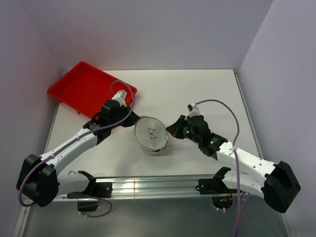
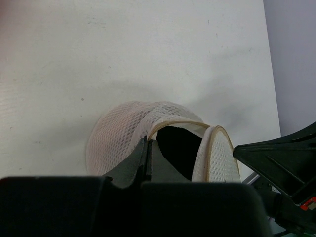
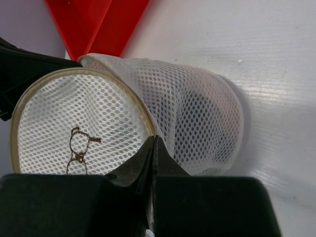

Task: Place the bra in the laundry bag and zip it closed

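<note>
I should grip the laundry bag's rim lower (image 1: pixel 166 141) with my right gripper while my left gripper goes to the zip pull, since the zip pull hangs below both grippers.
The laundry bag (image 1: pixel 152 134), a round white mesh drum with a small bra outline on its face, sits mid-table between my two grippers. My left gripper (image 2: pixel 146 142) is shut on the bag's rim at the edge of a gap where the lid (image 2: pixel 217 158) stands open. The inside of the gap is dark. My right gripper (image 3: pixel 154 140) is shut on the zip rim of the bag (image 3: pixel 148 98), beside the circular face. A dark mass, the bra (image 3: pixel 200 106), shows through the mesh side. In the top view the left gripper (image 1: pixel 132 124) and right gripper (image 1: pixel 170 130) flank the bag.
A red plastic tray (image 1: pixel 91 89) lies at the back left, partly over the table's edge; it also shows in the right wrist view (image 3: pixel 98 24). Walls close in the left, back and right sides. The right arm's black gripper body (image 2: pixel 284 163) shows in the left wrist view.
</note>
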